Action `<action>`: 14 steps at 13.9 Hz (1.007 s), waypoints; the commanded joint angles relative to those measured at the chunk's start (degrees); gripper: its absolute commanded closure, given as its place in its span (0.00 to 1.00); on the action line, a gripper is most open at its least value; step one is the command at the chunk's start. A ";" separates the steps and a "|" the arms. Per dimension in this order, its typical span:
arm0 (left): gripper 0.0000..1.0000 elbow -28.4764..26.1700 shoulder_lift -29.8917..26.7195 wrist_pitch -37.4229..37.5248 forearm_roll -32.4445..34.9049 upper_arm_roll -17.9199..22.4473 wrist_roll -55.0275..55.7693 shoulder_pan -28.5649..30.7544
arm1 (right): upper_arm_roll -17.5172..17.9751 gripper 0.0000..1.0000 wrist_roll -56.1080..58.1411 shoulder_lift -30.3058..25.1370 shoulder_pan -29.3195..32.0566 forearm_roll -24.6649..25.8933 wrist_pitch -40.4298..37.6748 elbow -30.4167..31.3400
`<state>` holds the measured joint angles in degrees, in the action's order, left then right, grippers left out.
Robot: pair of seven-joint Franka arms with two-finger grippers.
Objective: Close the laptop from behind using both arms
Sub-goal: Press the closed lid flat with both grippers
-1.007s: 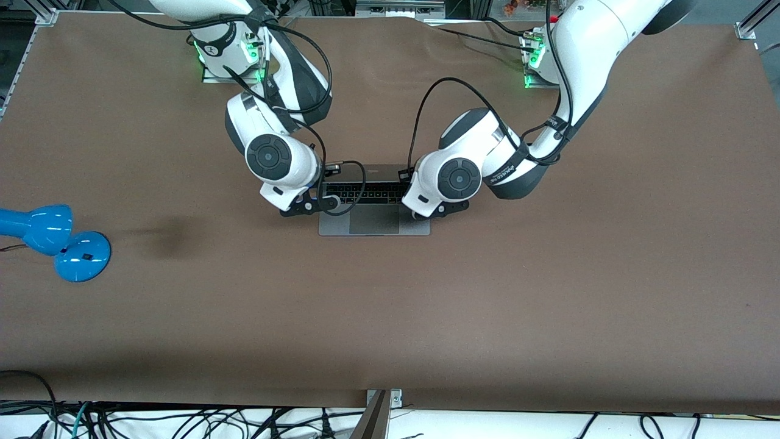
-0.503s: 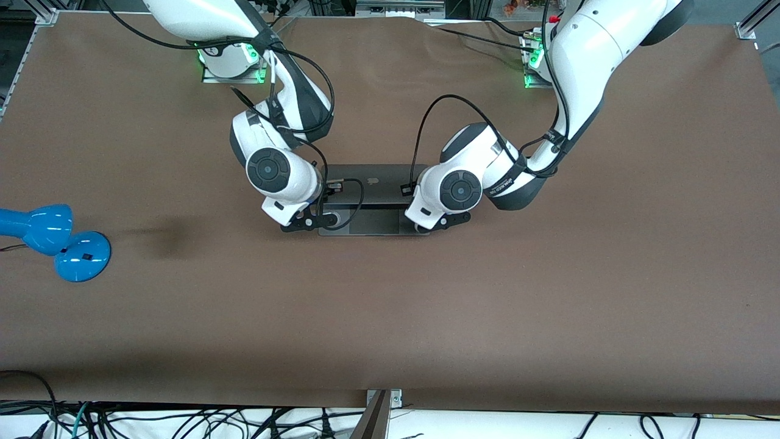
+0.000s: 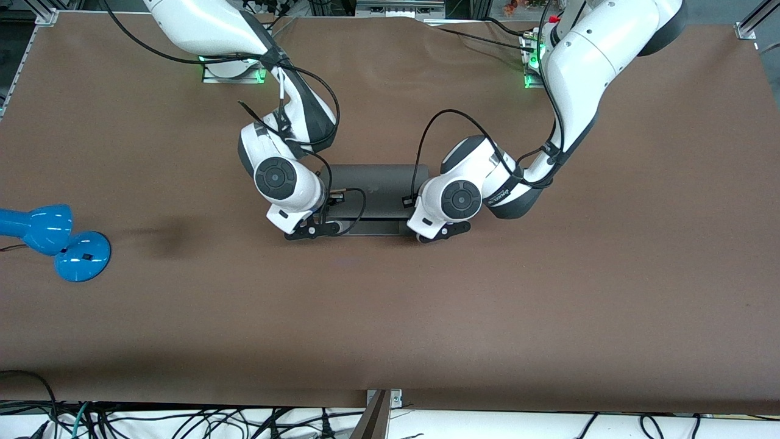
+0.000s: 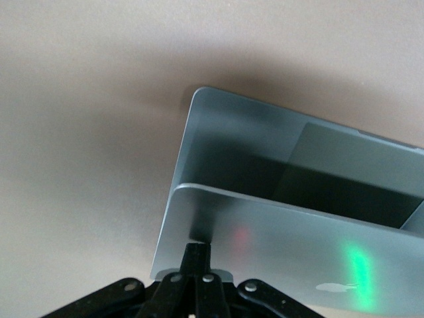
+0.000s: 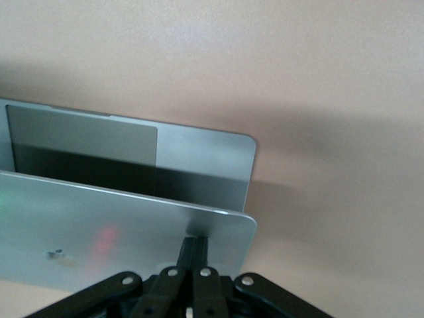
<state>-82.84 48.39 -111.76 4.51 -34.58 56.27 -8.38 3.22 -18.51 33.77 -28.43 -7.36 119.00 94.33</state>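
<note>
My left gripper should release the lid once it is lying flat on the base of the space-grey laptop (image 3: 373,200).
The space-grey laptop (image 3: 372,192) lies in the middle of the brown table, its lid tilted far down over the base with a narrow strip of base and trackpad showing. My left gripper (image 3: 440,235) is shut, and its fingertips press on the back of the lid (image 4: 278,252) near one corner. My right gripper (image 3: 312,231) is shut, and its fingertips press on the lid (image 5: 99,245) near the other corner. The apple logo (image 4: 331,287) shows on the lid. The keyboard is hidden.
A blue desk lamp (image 3: 55,235) lies near the table edge at the right arm's end. The arms' bases (image 3: 231,67) stand at the table's back edge. Cables hang off the front edge.
Both grippers have moved toward the front camera and down, pushing the lid. The lid has swung from upright to nearly flat, and the keyboard is now covered.
</note>
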 commanded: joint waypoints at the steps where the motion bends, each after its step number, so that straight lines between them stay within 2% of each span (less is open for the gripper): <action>1: 1.00 4.52 2.84 0.23 1.91 2.05 0.86 -2.60 | 0.38 1.00 0.67 2.00 0.57 1.03 1.84 -1.25; 4: 1.00 5.67 4.25 0.14 1.91 3.37 0.69 -3.66 | 0.38 1.00 0.67 3.49 0.57 1.03 3.77 -1.34; 7: 1.00 5.67 5.22 -1.97 2.87 3.64 0.69 -3.75 | 0.38 1.00 0.49 4.73 0.57 2.52 3.96 -1.60; 14: 1.00 5.67 6.80 -3.81 4.11 4.25 0.86 -4.01 | 0.20 1.00 0.49 7.54 0.66 2.52 8.70 -1.69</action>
<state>-79.26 53.81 -115.25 6.72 -30.90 56.27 -11.24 3.15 -18.36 40.11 -28.00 -5.51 127.17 94.02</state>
